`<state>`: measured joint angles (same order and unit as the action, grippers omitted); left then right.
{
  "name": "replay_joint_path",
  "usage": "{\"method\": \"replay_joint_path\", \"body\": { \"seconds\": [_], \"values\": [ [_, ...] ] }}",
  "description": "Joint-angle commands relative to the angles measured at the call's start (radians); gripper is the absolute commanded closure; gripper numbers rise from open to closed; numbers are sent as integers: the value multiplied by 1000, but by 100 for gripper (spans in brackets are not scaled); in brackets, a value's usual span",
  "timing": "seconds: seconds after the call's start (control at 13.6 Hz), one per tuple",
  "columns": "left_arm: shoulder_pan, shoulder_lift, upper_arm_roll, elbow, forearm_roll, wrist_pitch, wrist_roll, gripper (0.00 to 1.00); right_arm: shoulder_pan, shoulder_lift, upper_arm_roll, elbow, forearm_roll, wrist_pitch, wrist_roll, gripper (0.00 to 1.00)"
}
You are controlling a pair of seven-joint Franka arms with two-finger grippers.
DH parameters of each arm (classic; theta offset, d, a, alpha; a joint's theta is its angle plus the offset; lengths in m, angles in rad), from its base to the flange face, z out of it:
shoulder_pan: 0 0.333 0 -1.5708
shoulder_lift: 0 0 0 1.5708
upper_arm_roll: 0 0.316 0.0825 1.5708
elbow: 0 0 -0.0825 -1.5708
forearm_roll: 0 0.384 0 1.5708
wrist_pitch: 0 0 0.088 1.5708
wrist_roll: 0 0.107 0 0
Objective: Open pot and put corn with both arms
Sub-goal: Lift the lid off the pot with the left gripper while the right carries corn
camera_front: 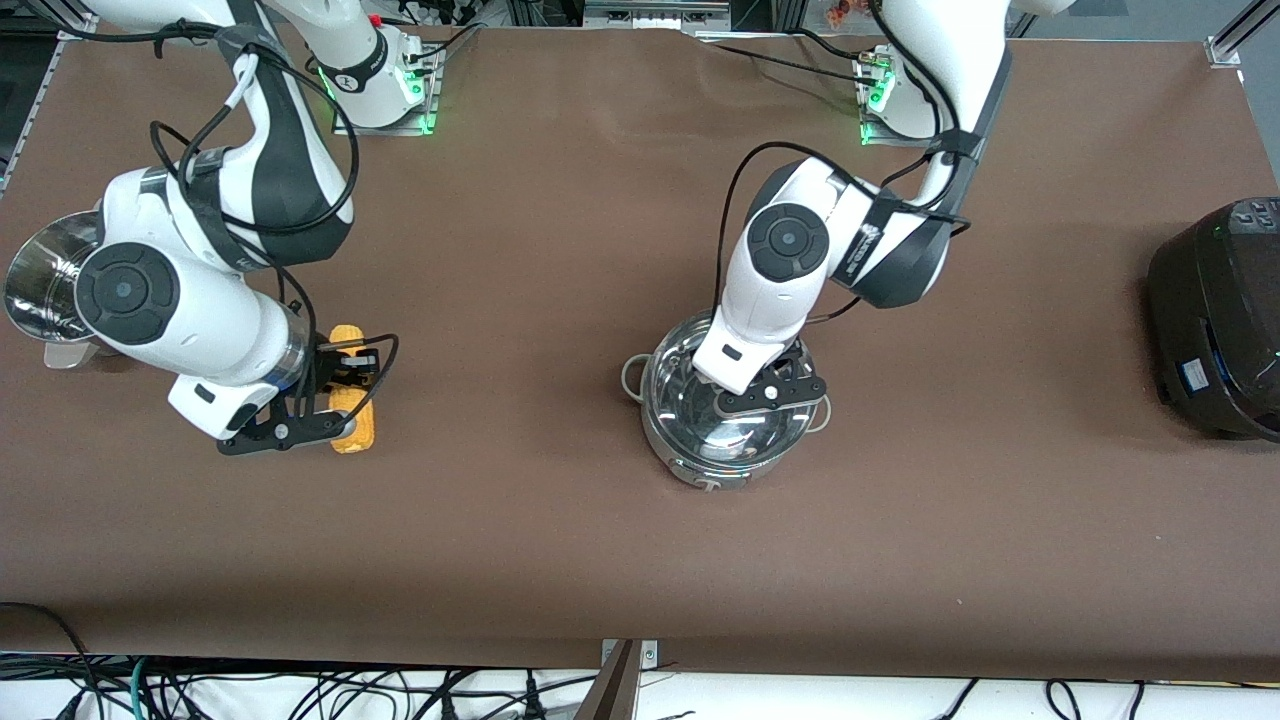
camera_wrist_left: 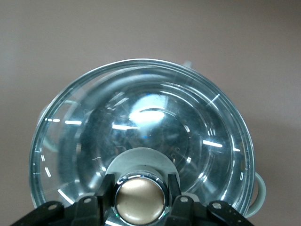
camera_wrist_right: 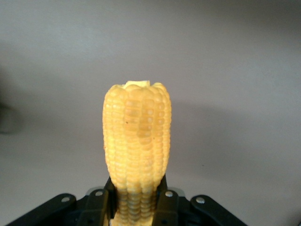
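Observation:
My left gripper has the clear glass lid. It will let go of the lid on the brown cloth (camera_front: 981, 410) between the pot and the black cooker.
The shiny steel pot (camera_front: 700, 468) stands mid-table with its clear glass lid (camera_front: 690, 400) on it. My left gripper (camera_front: 772, 393) is down on the lid, its fingers (camera_wrist_left: 106, 197) shut on either side of the tan knob (camera_wrist_left: 141, 200). Through the glass lid (camera_wrist_left: 141, 122) the pot's inside shows bare. A loop handle (camera_wrist_left: 258, 195) sticks out at the pot's side. Toward the right arm's end of the table, the yellow corn (camera_front: 354, 425) is held up above the brown cloth. My right gripper (camera_front: 318, 408) is shut across the corn (camera_wrist_right: 137, 141) near one end.
A shiny steel steamer (camera_front: 40, 285) stands at the right arm's end of the table, partly covered by that arm. A big black cooker (camera_front: 1220, 310) sits at the left arm's end. Brown cloth (camera_front: 520, 300) lies between corn and pot.

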<state>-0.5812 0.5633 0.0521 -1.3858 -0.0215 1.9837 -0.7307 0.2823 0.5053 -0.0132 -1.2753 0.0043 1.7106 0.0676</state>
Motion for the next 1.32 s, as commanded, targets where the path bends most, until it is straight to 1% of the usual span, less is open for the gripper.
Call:
{"method": "replay_joint_path", "body": {
  "seconds": [0.0, 0.07, 0.22, 0.37, 0.51, 0.59, 0.66, 0.74, 0.81, 0.96, 1.03, 1.18, 1.25],
  "values": [
    [70, -101, 5, -10, -43, -72, 113, 100, 37, 9, -4, 42, 11, -28, 61, 98],
    [114, -121, 3, -19, -70, -77, 179, 100, 55, 13, -4, 53, 14, -28, 113, 98],
    [203, -172, 3, -76, -116, -75, 336, 100, 109, 31, -4, 83, 19, -23, 185, 98],
    [283, -221, 8, -148, -117, -75, 530, 100, 173, 65, -4, 125, 32, -9, 275, 98],
    [365, -265, 9, -244, -109, -62, 707, 100, 225, 116, -1, 184, 45, 20, 352, 98],
    [386, -279, 26, -281, -101, -36, 779, 100, 239, 146, 12, 215, 74, 44, 388, 98],
    [394, -283, 66, -309, -94, -23, 833, 100, 241, 169, 22, 237, 97, 72, 426, 99],
    [409, -281, 90, -334, -94, -8, 868, 100, 247, 183, 44, 249, 103, 102, 452, 100],
    [428, -279, 97, -370, -92, 27, 890, 100, 248, 191, 61, 255, 103, 128, 468, 100],
    [434, -273, 129, -464, -86, 149, 939, 100, 271, 205, 85, 255, 103, 190, 492, 100],
    [435, -254, 143, -501, -86, 211, 967, 100, 281, 214, 90, 255, 105, 233, 521, 100],
    [439, -217, 164, -561, -86, 330, 1025, 100, 294, 252, 134, 255, 105, 305, 546, 100],
    [439, -201, 164, -570, -86, 355, 1028, 100, 295, 266, 156, 255, 105, 346, 546, 100]
  ]
}}
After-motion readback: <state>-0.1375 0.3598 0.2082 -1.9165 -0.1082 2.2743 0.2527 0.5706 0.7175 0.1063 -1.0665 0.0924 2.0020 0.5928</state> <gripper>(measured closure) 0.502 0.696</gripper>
